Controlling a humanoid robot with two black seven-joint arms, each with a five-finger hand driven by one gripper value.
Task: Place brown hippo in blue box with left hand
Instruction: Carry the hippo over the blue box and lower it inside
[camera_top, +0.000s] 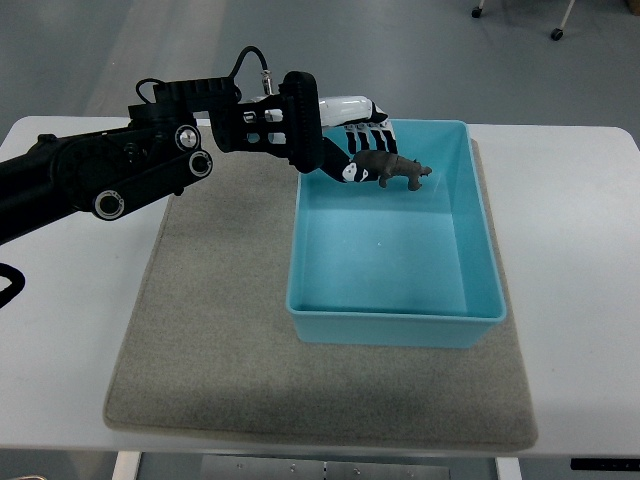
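Next, I let go of the brown hippo with my left gripper on the middle of the blue box's bottom (380, 241). The hippo still hangs above the box's floor.
A small brown hippo (396, 169) hangs over the far part of the blue box (472, 232), above its floor. My left hand (358, 150), in a black and white glove, has its fingers closed on the hippo's rear end. The black left arm (130, 165) reaches in from the left edge across the table. The box is open-topped and holds nothing else that I can see. The right arm does not show anywhere.
The blue box stands on a grey felt mat (210, 340) that covers the middle of a white table (570, 260). Chair castors (556, 33) show on the floor beyond the table's far edge.
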